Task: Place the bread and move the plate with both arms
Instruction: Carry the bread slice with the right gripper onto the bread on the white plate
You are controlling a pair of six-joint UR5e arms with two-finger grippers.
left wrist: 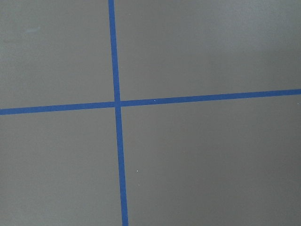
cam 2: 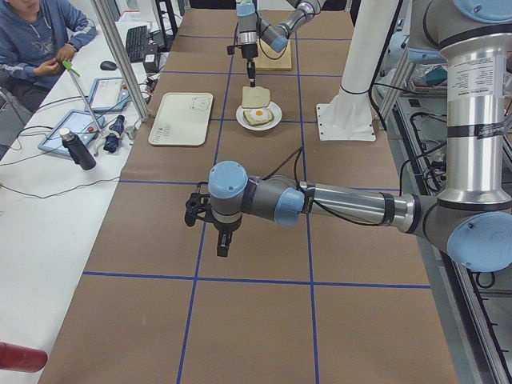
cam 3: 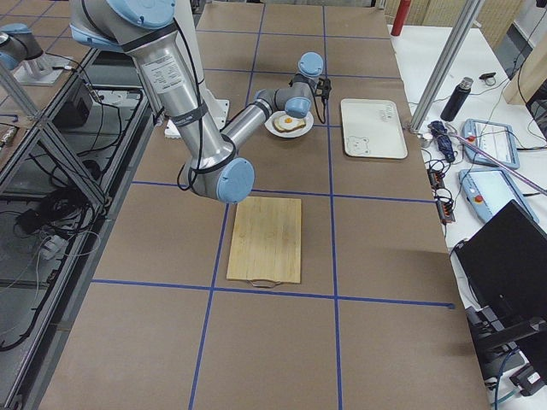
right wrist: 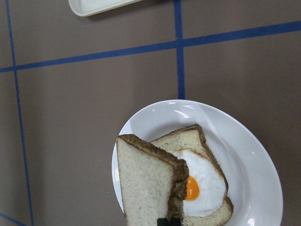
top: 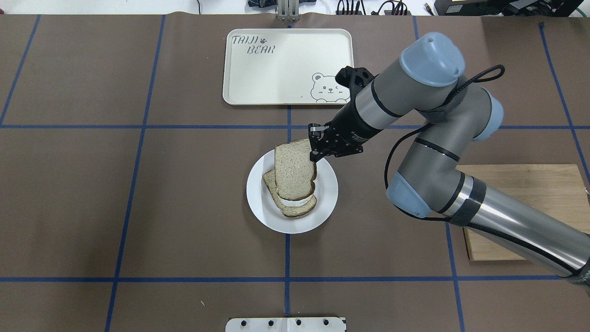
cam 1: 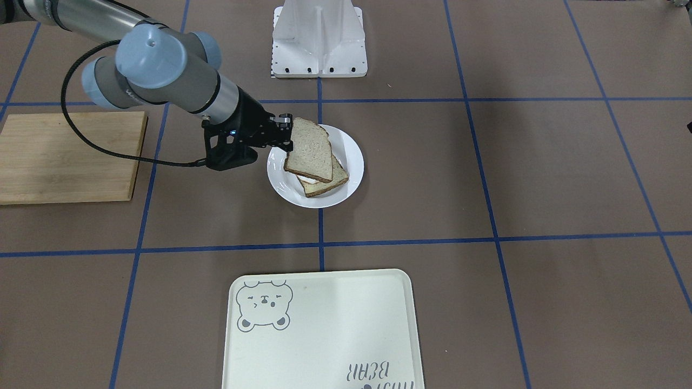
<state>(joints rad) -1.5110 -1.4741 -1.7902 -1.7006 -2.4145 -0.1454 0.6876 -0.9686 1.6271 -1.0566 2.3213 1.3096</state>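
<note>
My right gripper should set the bread down and let go of it on top of the fried egg on the second slice [cam 1: 323, 160] [right wrist: 198, 182]. The bread is now tilted just above the white plate.
My right gripper [top: 315, 154] is shut on one edge of the bread [top: 294, 168] and holds it tilted just above the white plate [top: 262, 198]. The bread's lower end hangs over, or rests on, a second slice bearing a fried egg [right wrist: 202, 181], which lies flat on the plate [right wrist: 254, 165]. In the front-facing view the gripper [cam 1: 284, 138] stands at the plate's rim [cam 1: 351, 151]. My left gripper [cam 2: 224, 244] shows only in the exterior left view, pointing down over bare table far from the plate. I cannot tell whether it is open or shut.
A cream bear tray [top: 286, 69] lies beyond the plate, on the operators' side. A wooden board [top: 521, 193] lies under my right arm. The white fixed stand [cam 1: 319, 43] is at the robot's base. An operator [cam 2: 40, 40] sits beside the table.
</note>
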